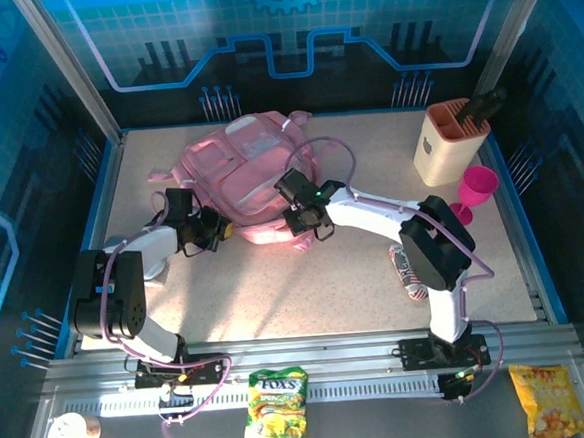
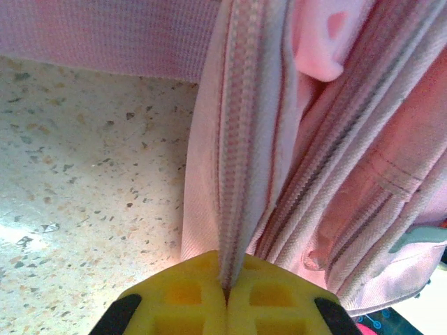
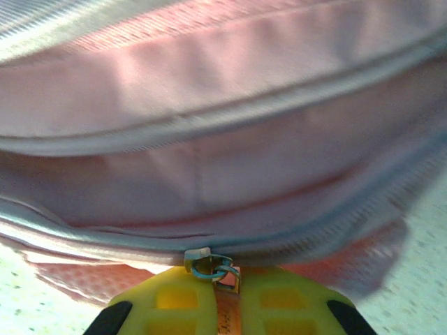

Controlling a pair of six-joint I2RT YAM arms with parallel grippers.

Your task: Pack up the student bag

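I can see the bag lying slanted with its zip edge in my left gripper, so I should open that gripper, swing the bag straight by its zip pull (image 3: 228, 285), then grip its corner.
The student bag (image 1: 249, 172), a soft pink backpack, lies at the back middle of the table. My left gripper (image 1: 216, 228) is at its near left corner. In the left wrist view the yellow pads (image 2: 188, 296) are shut on a fold of the bag's pink zip-edged fabric (image 2: 241, 174). My right gripper (image 1: 294, 219) is at the bag's near edge. In the right wrist view it (image 3: 227, 283) is shut on the brown zip pull (image 3: 227, 310), just below the metal slider (image 3: 202, 262) on a zip line of the bag (image 3: 223, 160).
A beige holder (image 1: 450, 138) with a dark tool stands at the back right, a pink goblet (image 1: 475, 188) next to it. A striped packet (image 1: 408, 271) lies by the right arm. On the front rail are a Fox's sweets bag (image 1: 275, 409), a yellow snack bag (image 1: 548, 399) and a white round thing (image 1: 71, 433).
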